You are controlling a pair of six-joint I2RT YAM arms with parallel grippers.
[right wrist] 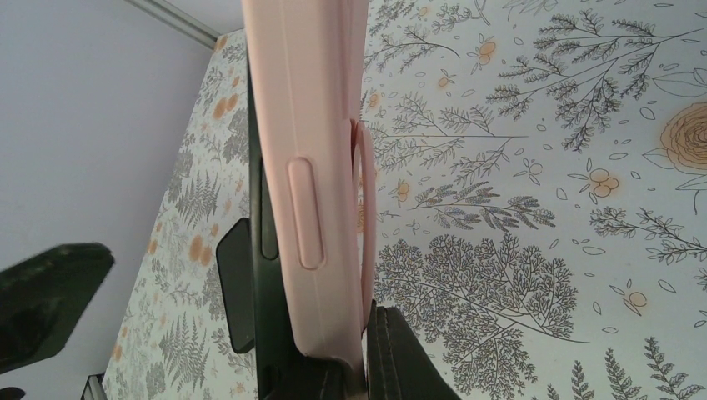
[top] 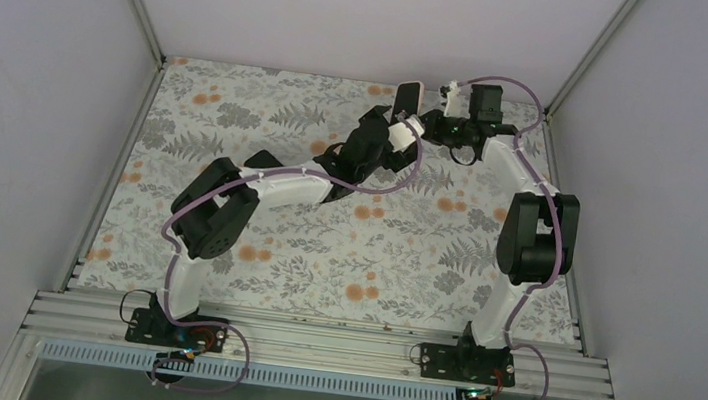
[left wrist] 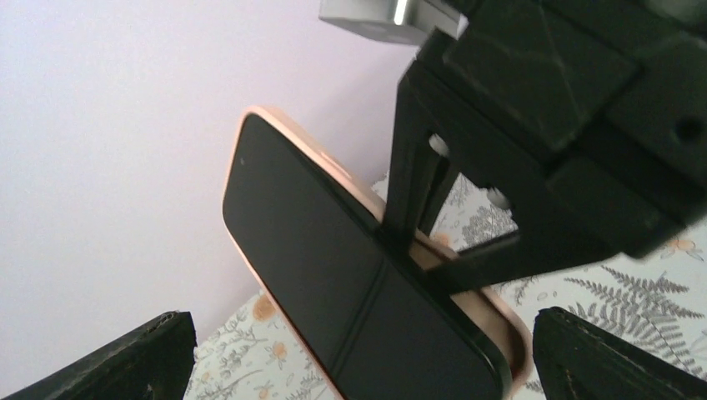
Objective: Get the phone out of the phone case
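Observation:
My right gripper will put the pink phone case down on the floral cloth [top: 434,235] between my arms, next to a grey fern.
A black phone [left wrist: 333,275] sits in a pink phone case [left wrist: 338,171], held upright above the table's far middle [top: 407,96]. My right gripper [top: 431,123] is shut on the case; its black fingers [left wrist: 408,183] grip it at its side edge, clear of the screen. In the right wrist view the case [right wrist: 313,125] is edge-on with the phone [right wrist: 260,167] on its left, and my right gripper [right wrist: 333,342] pinches the lower end. At one lower corner the phone stands slightly off the case's pink inside. My left gripper [left wrist: 358,358] is open, its tips either side of the phone's lower end, not touching it.
The table has a floral cloth [top: 324,247]. The grey back wall [top: 350,18] is just behind the phone, and metal frame posts [top: 582,60] stand at the corners. Both arms reach to the far middle of the table.

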